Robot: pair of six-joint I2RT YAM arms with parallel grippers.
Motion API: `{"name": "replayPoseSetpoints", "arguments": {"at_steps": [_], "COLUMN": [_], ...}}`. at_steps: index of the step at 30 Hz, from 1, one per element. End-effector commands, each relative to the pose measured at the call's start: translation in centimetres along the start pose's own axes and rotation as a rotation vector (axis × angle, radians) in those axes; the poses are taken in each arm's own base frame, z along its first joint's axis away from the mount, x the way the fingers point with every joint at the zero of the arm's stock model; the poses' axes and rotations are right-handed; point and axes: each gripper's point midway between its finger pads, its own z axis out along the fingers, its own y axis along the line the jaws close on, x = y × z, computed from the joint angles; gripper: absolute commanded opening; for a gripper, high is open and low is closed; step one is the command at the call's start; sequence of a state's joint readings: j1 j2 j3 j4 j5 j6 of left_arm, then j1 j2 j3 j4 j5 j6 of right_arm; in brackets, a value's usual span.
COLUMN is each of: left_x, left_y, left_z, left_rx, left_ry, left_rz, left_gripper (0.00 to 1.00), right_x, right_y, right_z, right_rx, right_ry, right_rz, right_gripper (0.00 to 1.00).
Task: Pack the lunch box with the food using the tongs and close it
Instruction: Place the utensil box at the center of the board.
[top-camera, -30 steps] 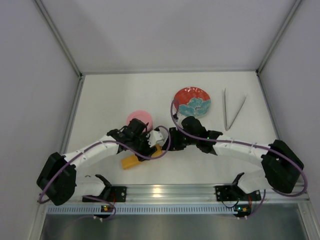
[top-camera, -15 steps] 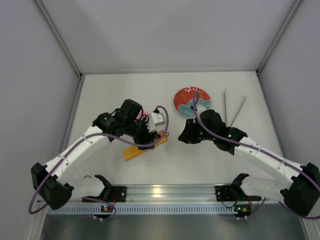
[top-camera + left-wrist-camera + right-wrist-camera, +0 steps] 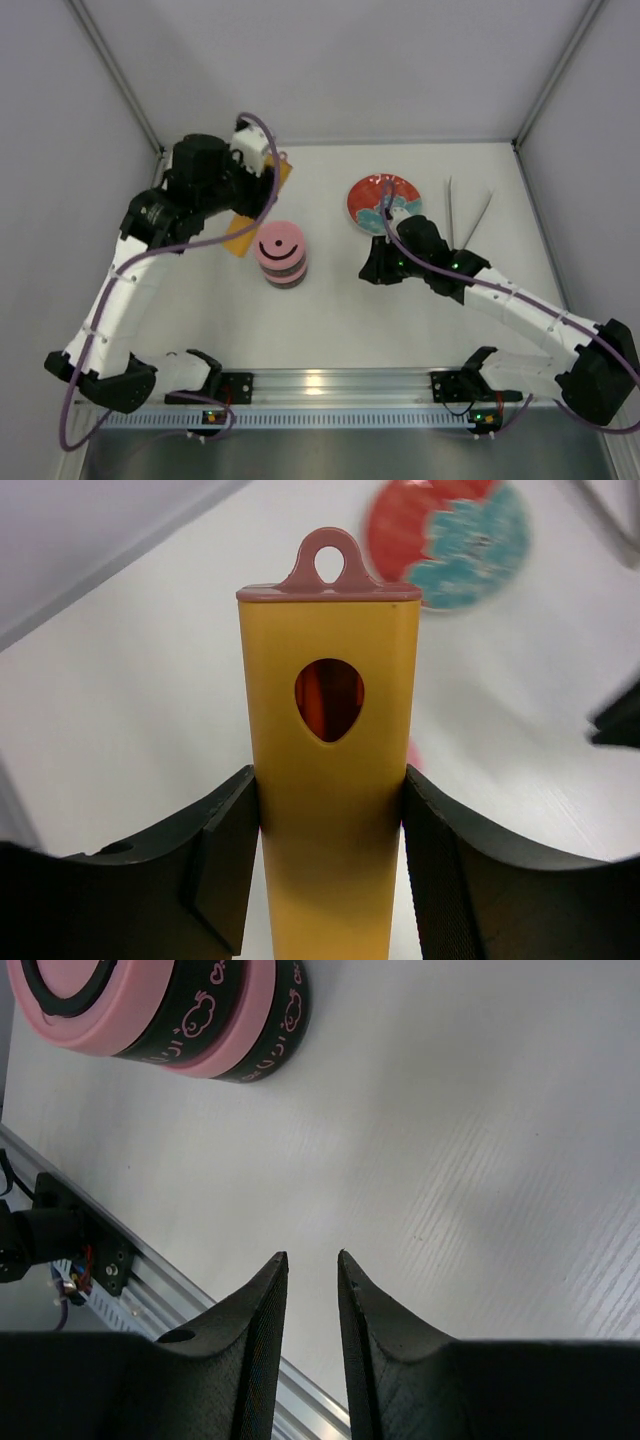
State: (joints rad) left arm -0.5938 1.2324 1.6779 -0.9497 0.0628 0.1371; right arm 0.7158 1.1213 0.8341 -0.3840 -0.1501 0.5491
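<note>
Next, my left gripper releases the flat orange bar on the table (image 3: pixel 235 270) next to the lunch box, away from the plate.
The lunch box (image 3: pixel 281 252) stands left of the table's middle as a closed stack of pink and black rings, with a pink lid and black curved handle on top. It also shows at the top left of the right wrist view (image 3: pixel 170 1000). The thin silver tongs (image 3: pixel 465 220) lie in a narrow V at the back right. My left gripper (image 3: pixel 248 205) is raised at the back left, shut on a flat orange bar (image 3: pixel 328 730) with a pink looped cap. My right gripper (image 3: pixel 312 1257) hovers over bare table right of the lunch box, slightly open and holding nothing. I cannot make out any food.
A red-and-blue patterned plate (image 3: pixel 383 203) sits at the back centre, partly behind my right arm. Grey walls close in the table on the left, back and right. A metal rail (image 3: pixel 320 385) runs along the near edge.
My left arm has lifted the orange bar from the table's front centre up to the back left, uncovering the lunch box. My right arm has drawn back to the right.
</note>
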Motion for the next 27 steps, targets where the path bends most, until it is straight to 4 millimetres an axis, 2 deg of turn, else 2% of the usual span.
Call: {"name": "replayPoseSetpoints", "arguments": {"at_steps": [1, 2, 4, 6, 7, 8, 9, 10, 11, 13, 14, 17, 18, 21, 23, 25, 27], "left_x": [1.6, 2.9, 4.6, 7.8, 9.8, 11.2, 13.8, 13.6, 16.3, 18.2, 20.7, 23.6, 25.3, 27.4, 27.8, 28.5, 28.6], "left_y": [10.5, 13.9, 16.2, 17.6, 17.2, 17.4, 17.6, 17.9, 17.5, 17.4, 16.7, 16.6, 16.1, 15.8, 15.5, 14.2, 14.5], "left_z": [-0.3, -1.1, -0.3, 0.3, 1.5, 1.8, 2.7, 2.9, 3.6, 5.0, 5.7, 7.0, 7.4, 9.1, 10.5, 11.2, 11.4], "left_rx": [-0.337, -0.412, -0.449, -0.474, -0.439, -0.445, -0.449, -0.452, -0.441, -0.431, -0.421, -0.438, -0.445, -0.453, -0.446, -0.447, -0.491], "left_ry": [0.068, 0.089, 0.143, 0.212, 0.247, 0.273, 0.322, 0.312, 0.366, 0.390, 0.436, 0.474, 0.507, 0.506, 0.487, 0.508, 0.473], "left_rz": [-0.221, -0.288, -0.315, -0.371, -0.406, -0.425, -0.456, -0.453, -0.497, -0.521, -0.536, -0.566, -0.595, -0.645, -0.652, -0.620, -0.630], "left_gripper": [0.00, 0.00, 0.00, 0.00, 0.00, 0.00, 0.00, 0.00, 0.00, 0.00, 0.00, 0.00, 0.00, 0.00, 0.00, 0.00, 0.00], "right_x": [-2.0, -1.8, -1.7, -1.6, -1.4, -1.4, -1.3, -1.1, -1.1, -0.7, -0.7, -0.4, -0.3, -0.1, 0.4, 0.6, 0.8], "right_y": [0.3, 0.2, 0.1, -0.1, -0.2, -0.2, -0.2, -0.3, -0.4, -0.8, -0.8, -1.0, -1.0, -1.4, -1.7, -1.8, -1.9], "right_z": [-0.1, 0.0, 0.2, 0.3, 0.3, 0.3, 0.4, 0.4, 0.4, 0.6, 0.5, 0.5, 0.4, 0.5, 0.6, 0.6, 0.5], "right_rx": [-0.007, -0.006, -0.004, -0.002, -0.001, -0.001, -0.005, -0.003, -0.002, 0.006, 0.003, 0.010, 0.010, 0.018, 0.028, 0.030, 0.039], "right_ry": [-0.047, -0.042, -0.040, -0.041, -0.038, -0.038, -0.041, -0.037, -0.041, -0.035, -0.041, -0.038, -0.038, -0.041, -0.031, -0.021, -0.019], "right_rz": [-0.015, -0.017, -0.019, -0.019, -0.020, -0.020, -0.020, -0.020, -0.016, -0.011, -0.009, -0.002, -0.003, 0.003, 0.011, 0.020, 0.029], "right_gripper": [0.26, 0.26, 0.26, 0.26, 0.26, 0.26, 0.26, 0.26, 0.26, 0.26, 0.26, 0.26, 0.26, 0.26, 0.25, 0.25, 0.25]}}
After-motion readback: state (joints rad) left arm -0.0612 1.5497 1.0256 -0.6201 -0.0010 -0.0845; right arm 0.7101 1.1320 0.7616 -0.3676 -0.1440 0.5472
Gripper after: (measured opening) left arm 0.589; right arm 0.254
